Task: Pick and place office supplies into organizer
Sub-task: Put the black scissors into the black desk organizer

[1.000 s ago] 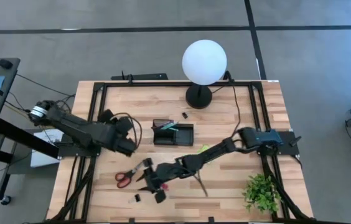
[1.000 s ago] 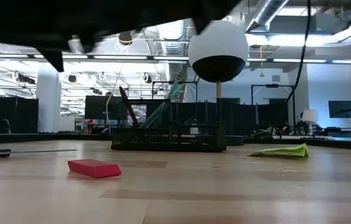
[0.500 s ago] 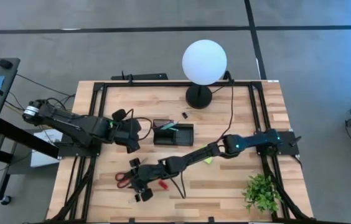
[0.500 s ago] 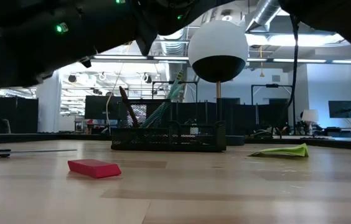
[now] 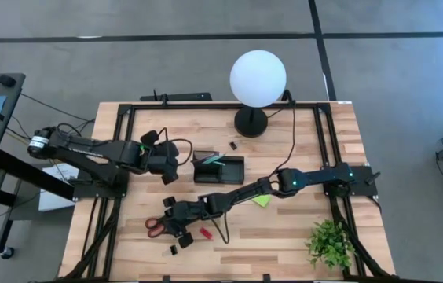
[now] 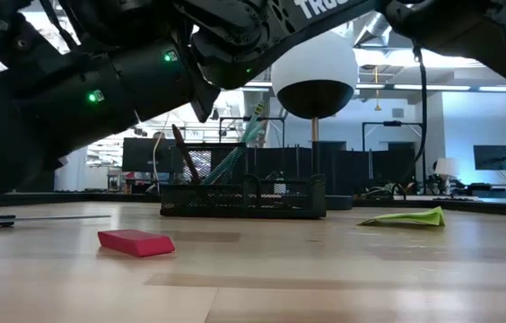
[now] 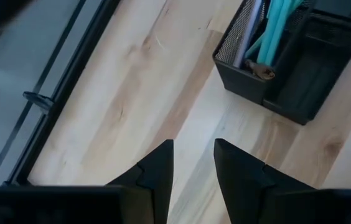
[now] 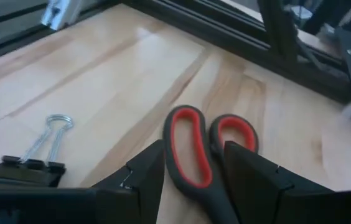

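My right gripper comes in at a slant because the scissors lie so far out, so I need to pull them closer first, then grip one scissors handle (image 8: 199, 149) from above.
Red-handled scissors (image 5: 157, 228) lie flat on the table near its front left. My right gripper (image 5: 176, 226) reaches low over them and is open. In the right wrist view its fingers (image 8: 143, 171) stand on either side of one handle loop (image 8: 187, 134), and no touch shows. My left gripper (image 7: 191, 158) is open and holds nothing. It hangs over bare wood just left of the organizer (image 5: 219, 169), a black mesh tray holding teal pens (image 7: 274, 28) and a brown one (image 7: 259, 70).
A black binder clip (image 8: 29, 165) lies beside the scissors, and another clip (image 5: 233, 145) lies behind the organizer. A red piece (image 5: 204, 234), a lime-green sticky pad (image 5: 261, 200), the globe lamp (image 5: 258, 79) at the back and a plant (image 5: 330, 242) at the front right also stand here.
My right gripper has gone toward the table's left edge and down, ending over the scissors' handles. My left gripper has moved a little toward the far edge and the organizer, and its wrist has turned. Neither gripper has visibly opened or shut.
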